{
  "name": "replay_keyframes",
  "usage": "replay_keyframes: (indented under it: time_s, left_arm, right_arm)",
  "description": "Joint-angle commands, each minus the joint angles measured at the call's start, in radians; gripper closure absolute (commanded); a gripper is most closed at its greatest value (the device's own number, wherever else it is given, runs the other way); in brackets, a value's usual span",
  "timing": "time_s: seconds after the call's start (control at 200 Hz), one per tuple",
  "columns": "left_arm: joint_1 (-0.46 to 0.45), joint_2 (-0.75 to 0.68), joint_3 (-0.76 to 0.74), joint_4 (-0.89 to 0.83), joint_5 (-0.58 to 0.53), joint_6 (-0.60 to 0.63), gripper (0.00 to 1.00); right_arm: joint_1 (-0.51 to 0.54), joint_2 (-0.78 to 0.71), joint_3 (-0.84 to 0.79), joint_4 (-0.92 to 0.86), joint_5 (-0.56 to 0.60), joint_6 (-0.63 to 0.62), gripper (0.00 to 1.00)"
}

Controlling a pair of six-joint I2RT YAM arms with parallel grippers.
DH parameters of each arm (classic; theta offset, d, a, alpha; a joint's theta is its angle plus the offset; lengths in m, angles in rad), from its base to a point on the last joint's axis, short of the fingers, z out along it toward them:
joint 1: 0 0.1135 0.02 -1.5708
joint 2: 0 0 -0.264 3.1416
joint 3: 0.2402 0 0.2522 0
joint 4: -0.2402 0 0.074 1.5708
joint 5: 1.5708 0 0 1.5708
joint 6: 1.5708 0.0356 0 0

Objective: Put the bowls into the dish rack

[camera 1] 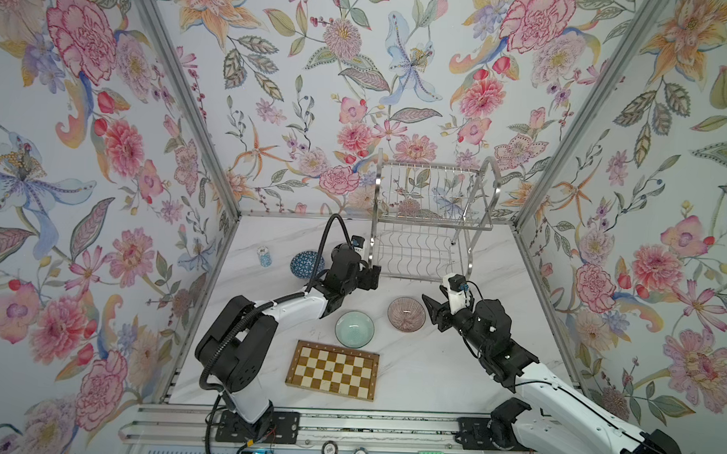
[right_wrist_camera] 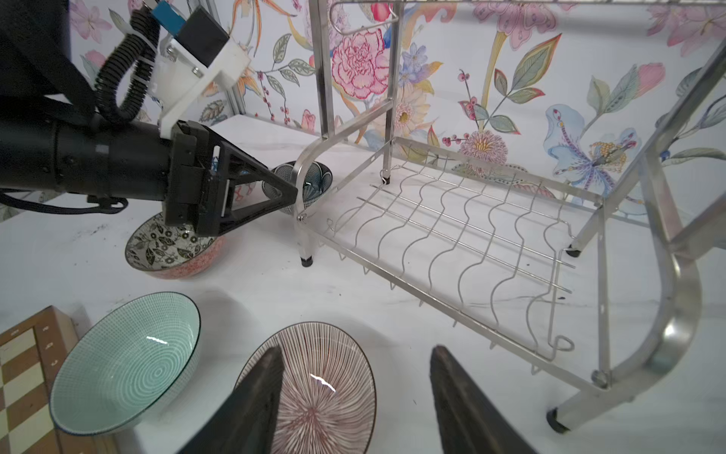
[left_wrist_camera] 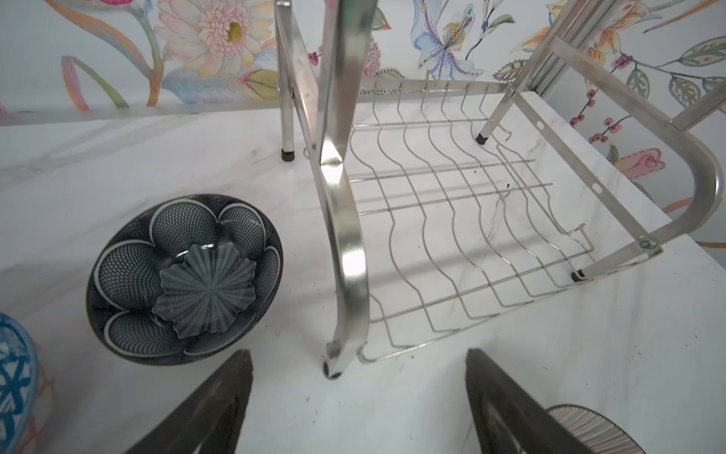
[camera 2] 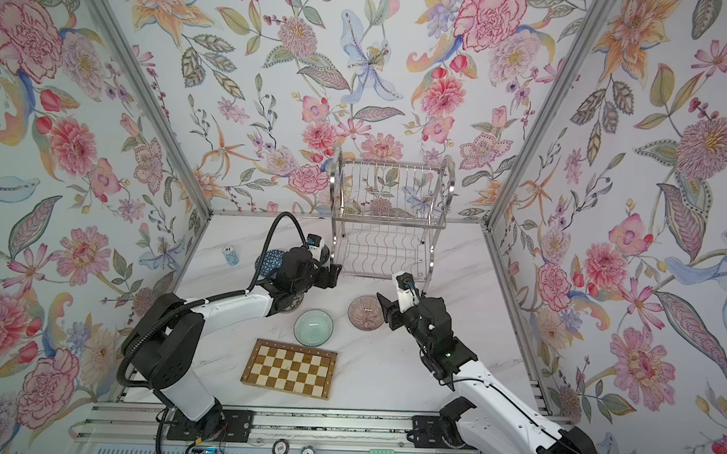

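Observation:
The dish rack is too far back, close to the back wall. Next, my left gripper grips the dish rack's front post point(left_wrist_camera: 350, 272) and pulls it nearer first.
The steel dish rack point(camera 1: 432, 224) point(camera 2: 389, 223) point(left_wrist_camera: 345, 236) point(right_wrist_camera: 679, 314) stands at the back with both tiers empty. My left gripper point(camera 1: 373, 275) point(camera 2: 334, 273) point(left_wrist_camera: 358, 353) is open at the rack's near left foot and holds nothing. Beside it lie the navy petal bowl point(left_wrist_camera: 184, 279) point(right_wrist_camera: 314, 181) and the blue lattice bowl point(camera 1: 306, 264) point(camera 2: 269, 260). A black-and-white floral bowl point(right_wrist_camera: 165, 247) lies under the left arm. My right gripper point(camera 1: 431, 311) point(camera 2: 386, 310) point(right_wrist_camera: 356, 349) is open over the rim of the pink lined bowl point(camera 1: 406, 314) point(right_wrist_camera: 322, 389). The pale green bowl point(camera 1: 354, 329) point(right_wrist_camera: 125, 361) sits left of it.
A checkered wooden board point(camera 1: 332, 370) lies at the table's front, just before the green bowl. A small blue-patterned can point(camera 1: 264, 255) stands at the far left. Flowered walls close in three sides, and the rack nearly touches the back wall.

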Motion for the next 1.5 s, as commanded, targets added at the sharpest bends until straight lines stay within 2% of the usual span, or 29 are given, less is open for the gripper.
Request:
replay_keyframes:
  time_s: [0.0,0.085,0.245,0.51,0.726,0.901,1.041,1.286,1.361,1.496]
  left_arm:
    - [0.003,0.045,0.071,-0.002,-0.076,0.03,0.21]
    - [0.003,0.066,0.096,-0.032,-0.117,0.026,0.25]
    - [0.003,0.086,0.084,0.026,-0.096,0.027,0.29]
    - [0.002,0.112,0.06,0.144,-0.052,0.014,0.54]
    - [-0.002,0.094,0.004,0.241,-0.042,-0.005,0.62]
    - [-0.016,0.065,-0.021,0.238,-0.047,-0.021,0.63]
    - [-0.029,0.042,-0.053,0.245,-0.044,-0.033,0.67]
    - [-0.042,0.027,-0.089,0.273,-0.057,-0.042,0.67]
    - [-0.042,0.028,-0.096,0.294,-0.054,-0.039,0.62]
    - [-0.041,0.037,-0.078,0.283,-0.072,-0.025,0.47]
  right_arm:
    - [-0.003,0.001,-0.009,0.04,0.004,0.047,0.39]
    - [-0.003,0.006,-0.002,0.037,0.003,0.046,0.39]
    - [-0.003,0.019,0.009,0.038,0.002,0.046,0.39]
    - [-0.003,0.056,0.02,0.046,-0.003,0.056,0.39]
    - [-0.003,0.045,0.022,0.015,-0.011,0.037,0.38]
    - [-0.024,0.032,0.026,-0.021,-0.009,0.006,0.38]
    - [-0.032,0.035,0.033,-0.035,-0.026,-0.006,0.38]
    - [-0.032,0.07,0.057,-0.05,-0.054,-0.017,0.37]
    - [-0.032,0.077,0.06,-0.048,-0.059,-0.018,0.37]
    - [-0.031,0.083,0.058,-0.044,-0.072,-0.013,0.37]
